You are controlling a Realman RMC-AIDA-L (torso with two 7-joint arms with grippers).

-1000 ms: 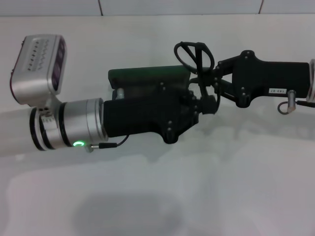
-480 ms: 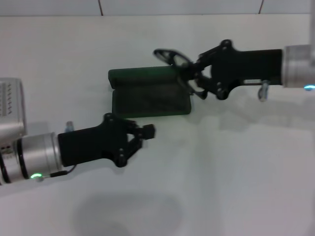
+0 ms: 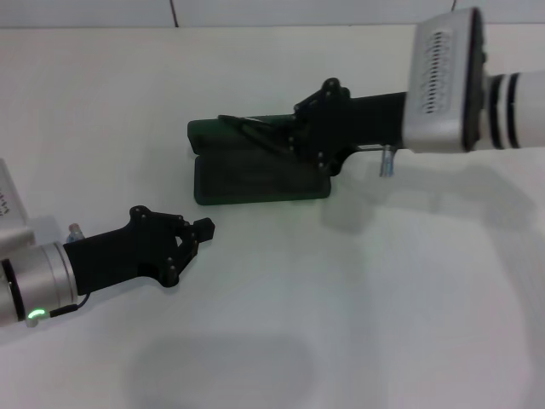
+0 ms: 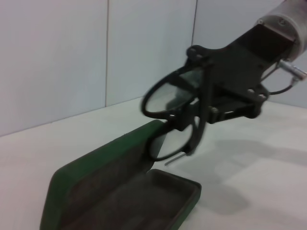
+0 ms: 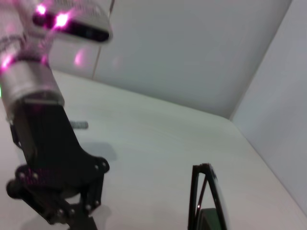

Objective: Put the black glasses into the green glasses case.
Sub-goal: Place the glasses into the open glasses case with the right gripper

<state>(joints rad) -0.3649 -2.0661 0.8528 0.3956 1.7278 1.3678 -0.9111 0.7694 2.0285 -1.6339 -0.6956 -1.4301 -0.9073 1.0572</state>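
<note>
My right gripper will release the black glasses so that they rest in the green case's near half (image 3: 259,173), in front of the case's standing lid.
The green glasses case (image 3: 255,181) lies open at the table's middle, its lid (image 3: 243,130) standing at the far side. My right gripper (image 3: 288,141) is shut on the black glasses (image 3: 247,126) and holds them just over the open case, near the lid. The left wrist view shows the glasses (image 4: 171,98) hanging from the right gripper (image 4: 211,103) above the case's dark inside (image 4: 144,196). My left gripper (image 3: 203,228) is shut and empty. It hovers in front of the case, to its left and apart from it. It also shows in the right wrist view (image 5: 57,191).
The white table (image 3: 358,298) stretches around the case on all sides. A white wall (image 3: 298,10) runs along the table's far edge. The right arm's silver wrist (image 3: 447,81) hangs over the table's right part.
My left arm has drawn back from the case toward the near left. My right gripper has carried the glasses leftward and down over the open case.
</note>
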